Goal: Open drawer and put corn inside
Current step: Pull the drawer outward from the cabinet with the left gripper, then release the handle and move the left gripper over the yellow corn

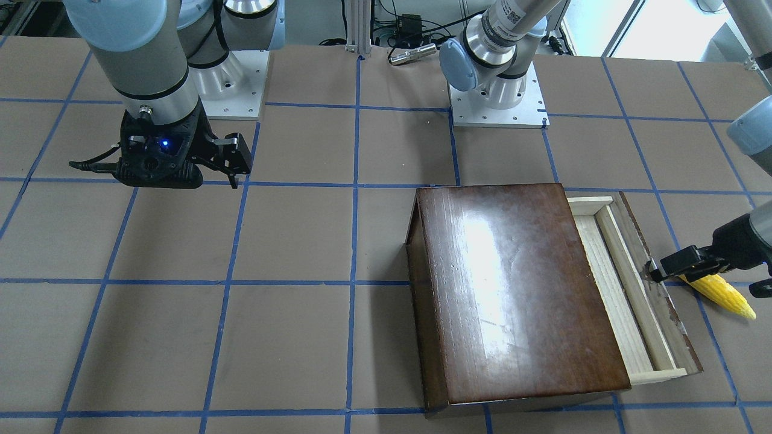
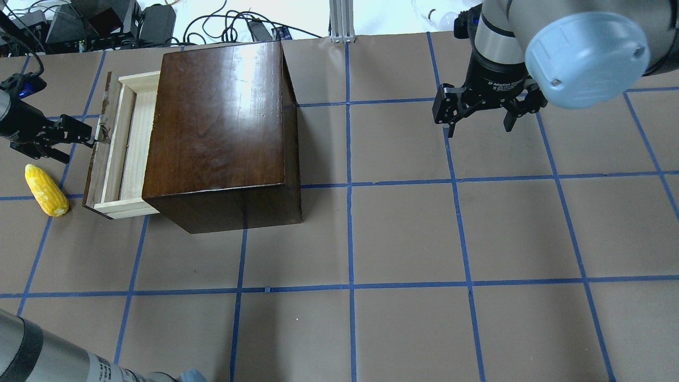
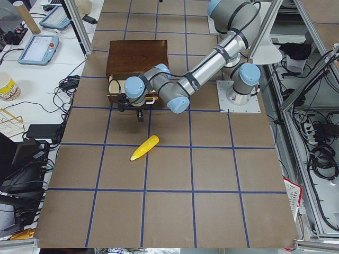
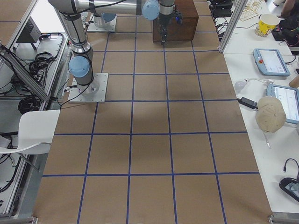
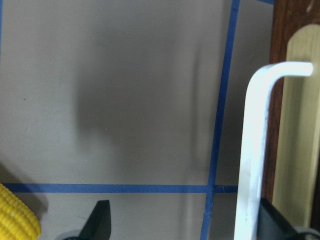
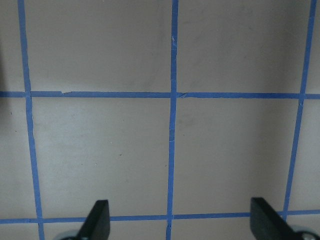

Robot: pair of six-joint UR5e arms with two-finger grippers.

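Note:
The yellow corn should be grabbed next by its thick end (image 1: 693,279) (image 5: 19,224), the one nearest the drawer, after my left gripper leaves the drawer's handle.
The glossy dark-brown box (image 2: 223,116) stands on the table's left side. Its drawer (image 2: 130,143) of pale wood is pulled partly out to the left, and I see nothing inside it. The yellow corn (image 2: 46,190) lies on the table just outside the drawer's dark front panel (image 1: 657,289). My left gripper (image 2: 82,146) is open at the drawer front. In the left wrist view the white handle (image 5: 255,150) lies between the fingers, close to one of them, and the corn (image 5: 15,220) shows at the lower left. My right gripper (image 2: 477,127) is open and empty, hovering over bare table far to the right.
Blue tape lines divide the brown table. Cables and electronics (image 2: 106,21) lie along the far edge behind the box. An aluminium post (image 2: 339,21) stands at the back middle. The arm bases (image 1: 497,102) are bolted on the robot's side.

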